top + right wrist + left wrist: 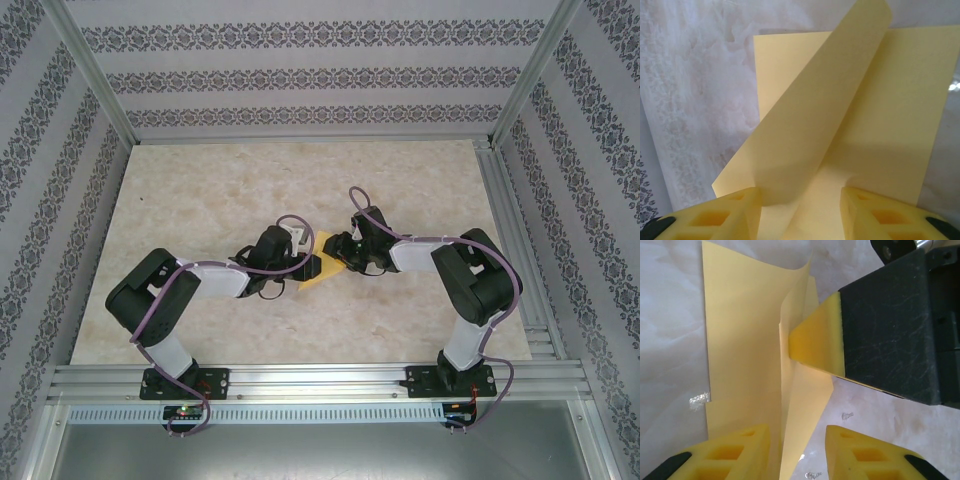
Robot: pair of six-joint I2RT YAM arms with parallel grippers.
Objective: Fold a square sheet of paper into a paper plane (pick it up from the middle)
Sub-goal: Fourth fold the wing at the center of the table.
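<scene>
The flap is standing up loosely off the sheet next to my right gripper, so I should first use my left gripper to pinch the fold's near end [782, 442] and hold it still.
The square sheet of paper [320, 278] lies partly folded at the middle of the table, between the two grippers. Seen from the left wrist, the yellow paper [740, 340] has an upright creased flap running down between the fingers of my left gripper [797, 452], which stand apart with a gap on the right side. My right gripper's yellow fingertip [817, 337] presses on that flap from the right. From the right wrist, a loose flap of the paper [815, 125] curls up over the flat part, and my right gripper [800, 212] is open astride it.
The marble-patterned table [200, 200] is bordered by aluminium rails at the front [320, 380] and the right [510, 230]. Patterned walls close in the back and sides. A few small shiny specks [699, 401] lie on the table by the paper.
</scene>
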